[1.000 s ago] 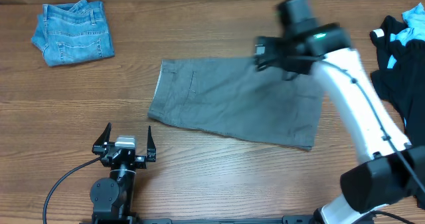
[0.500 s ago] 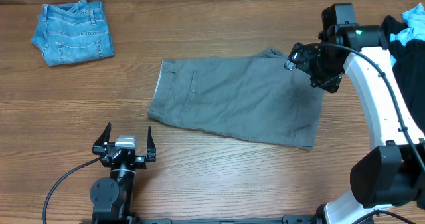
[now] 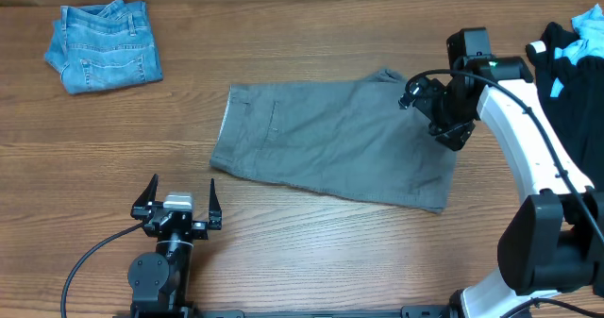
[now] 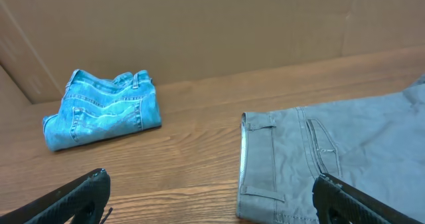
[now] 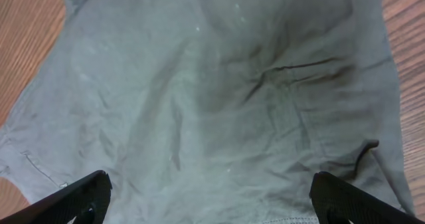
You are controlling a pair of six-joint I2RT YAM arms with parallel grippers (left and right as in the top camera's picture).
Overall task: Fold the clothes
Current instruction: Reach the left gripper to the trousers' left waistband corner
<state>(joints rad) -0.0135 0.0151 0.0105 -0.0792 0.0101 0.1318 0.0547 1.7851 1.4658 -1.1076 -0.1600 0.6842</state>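
Observation:
I will next bring my left gripper over to the middle of the waistband (image 3: 225, 120) (image 4: 244, 154), between the belt loops of the grey trousers, and close it there.
The grey trousers (image 3: 330, 143) lie flat in the middle of the table, waistband at the left. They also show in the left wrist view (image 4: 332, 161) and fill the right wrist view (image 5: 212, 98). My right gripper (image 3: 425, 106) hovers open and empty over their upper right part; its fingers (image 5: 209, 197) are spread wide above the cloth. My left gripper (image 3: 176, 203) is open and empty near the front edge, left of the trousers; the near waistband corner lies just beyond its right finger. Folded light-blue jeans (image 3: 102, 44) lie at the far left. A black garment with light-blue and white parts (image 3: 571, 82) lies at the right edge.
The wooden table (image 3: 302, 242) has bare room in front of the trousers. A brown cardboard wall (image 4: 199, 24) stands behind the table. A black cable (image 3: 90, 257) runs from the left arm's base.
My right arm swung from above the trousers' top edge out to the right, then came back a little left and lower over the upper right part. The left arm has not moved.

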